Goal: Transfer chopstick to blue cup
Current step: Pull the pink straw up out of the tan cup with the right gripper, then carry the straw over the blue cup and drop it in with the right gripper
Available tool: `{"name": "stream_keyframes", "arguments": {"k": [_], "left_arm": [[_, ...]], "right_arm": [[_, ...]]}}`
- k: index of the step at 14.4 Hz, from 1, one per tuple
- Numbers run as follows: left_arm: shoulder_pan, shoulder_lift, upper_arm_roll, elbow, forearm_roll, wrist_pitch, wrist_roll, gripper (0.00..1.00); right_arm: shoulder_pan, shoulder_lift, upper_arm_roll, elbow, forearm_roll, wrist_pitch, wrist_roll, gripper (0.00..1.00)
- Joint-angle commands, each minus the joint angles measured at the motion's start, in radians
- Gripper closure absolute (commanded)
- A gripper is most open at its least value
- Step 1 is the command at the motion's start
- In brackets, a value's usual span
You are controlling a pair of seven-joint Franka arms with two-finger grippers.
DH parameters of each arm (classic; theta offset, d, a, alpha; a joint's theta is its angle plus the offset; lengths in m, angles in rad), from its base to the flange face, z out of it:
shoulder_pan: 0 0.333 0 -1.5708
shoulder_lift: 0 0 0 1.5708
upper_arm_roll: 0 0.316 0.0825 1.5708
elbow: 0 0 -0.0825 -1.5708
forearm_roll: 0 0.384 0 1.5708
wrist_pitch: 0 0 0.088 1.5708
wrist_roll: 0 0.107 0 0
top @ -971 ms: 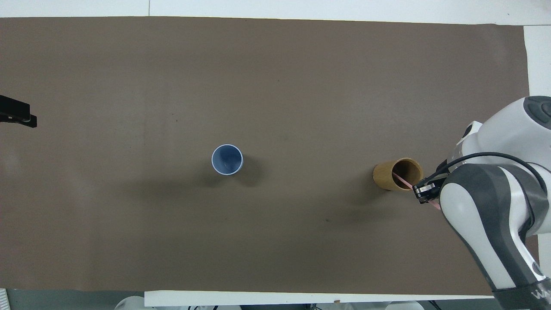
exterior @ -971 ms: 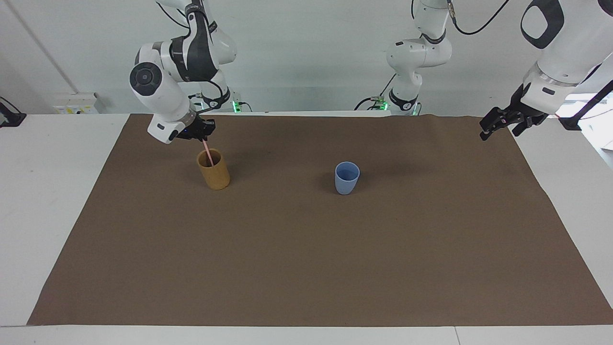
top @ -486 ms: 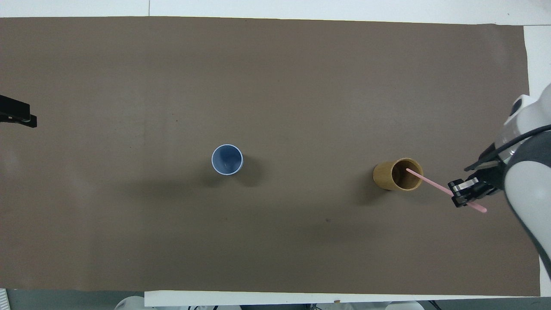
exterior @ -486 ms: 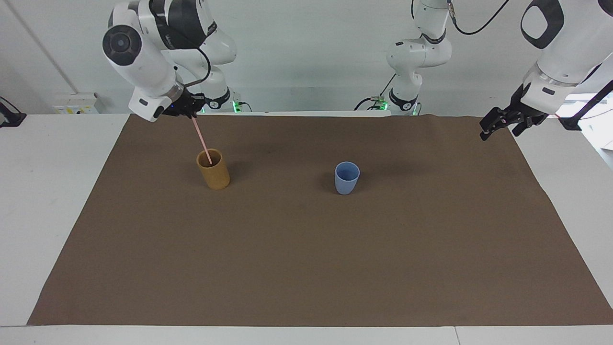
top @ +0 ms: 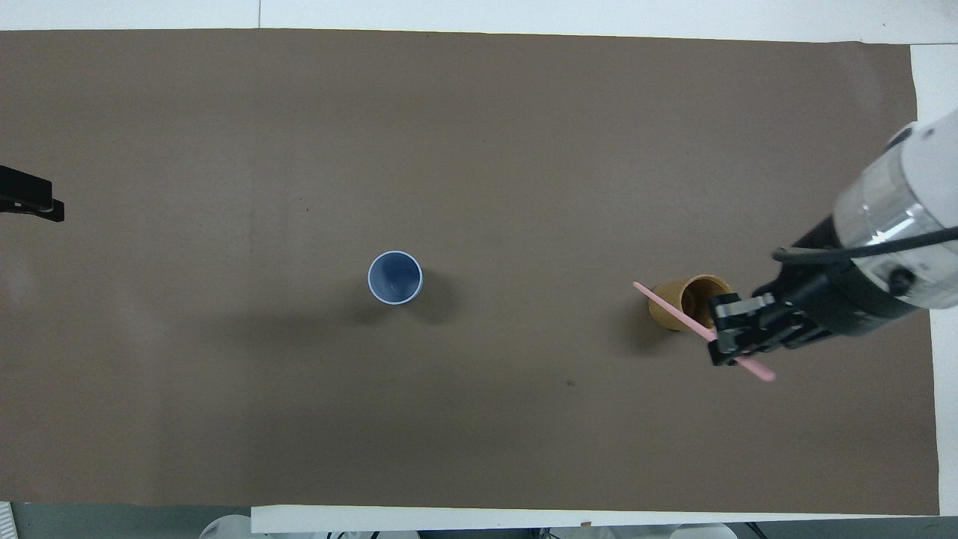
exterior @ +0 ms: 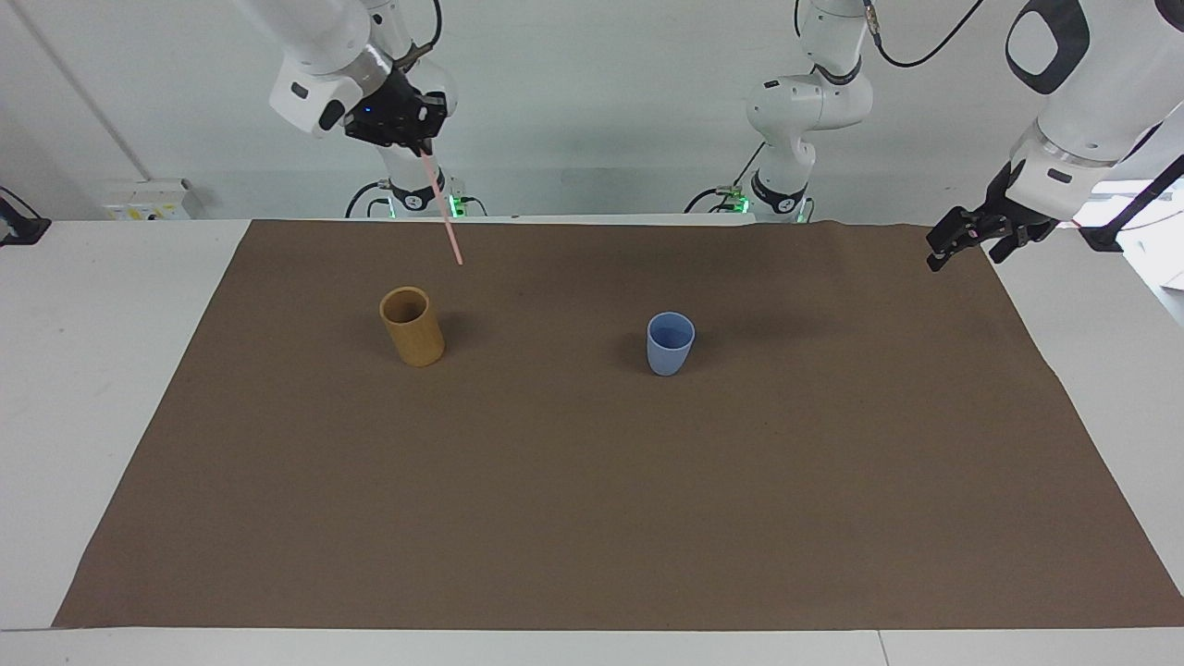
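I will release the pale pink chopstick from my right gripper inside the light-blue cup (top: 400, 280), leaning on the cup's rim. The chopstick is now high over the tan-brown holder.
My right gripper (exterior: 418, 141) is shut on the pale pink chopstick (exterior: 444, 215) and holds it high in the air, its lower tip clear above the tan-brown holder (exterior: 412, 326). In the overhead view the right gripper (top: 724, 343) grips the chopstick (top: 673, 308) near its upper end, and the stick slants over the holder (top: 668, 308). The empty light-blue cup (exterior: 670, 344) stands upright mid-table, toward the left arm's end from the holder; it also shows in the overhead view (top: 395, 278). My left gripper (exterior: 967, 242) waits open and empty over the mat's edge at its own end.
A brown mat (exterior: 592, 518) covers most of the white table (exterior: 102, 305). The tan-brown holder stands upright and looks empty. Only the tip of the left gripper (top: 30, 202) shows in the overhead view.
My right gripper has lifted the chopstick fully out of the tan-brown holder and raised it, shifting toward the blue cup. The left arm has not moved.
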Motion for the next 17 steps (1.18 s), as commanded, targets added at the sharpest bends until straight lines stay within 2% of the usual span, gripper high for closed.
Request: {"name": "stream_keyframes", "arguments": {"k": [1, 5, 8, 14, 17], "left_arm": [[0.001, 0.003, 0.002, 0.008, -0.003, -0.010, 0.004, 0.00], [0.001, 0.003, 0.002, 0.008, -0.003, -0.010, 0.004, 0.00], [0.001, 0.003, 0.000, 0.008, -0.003, -0.010, 0.004, 0.00], [0.001, 0.003, 0.002, 0.008, -0.003, -0.010, 0.004, 0.00], [0.001, 0.003, 0.002, 0.008, -0.003, -0.010, 0.004, 0.00]], "right_arm": [[0.111, 0.030, -0.002, 0.000, 0.112, 0.152, 0.296, 1.00], [0.286, 0.092, 0.002, -0.031, 0.182, 0.416, 0.611, 1.00], [0.358, 0.161, 0.002, -0.031, 0.202, 0.576, 0.710, 1.00], [0.425, 0.232, 0.002, -0.066, 0.202, 0.711, 0.737, 1.00], [0.427, 0.234, 0.002, -0.103, 0.206, 0.724, 0.739, 1.00]]}}
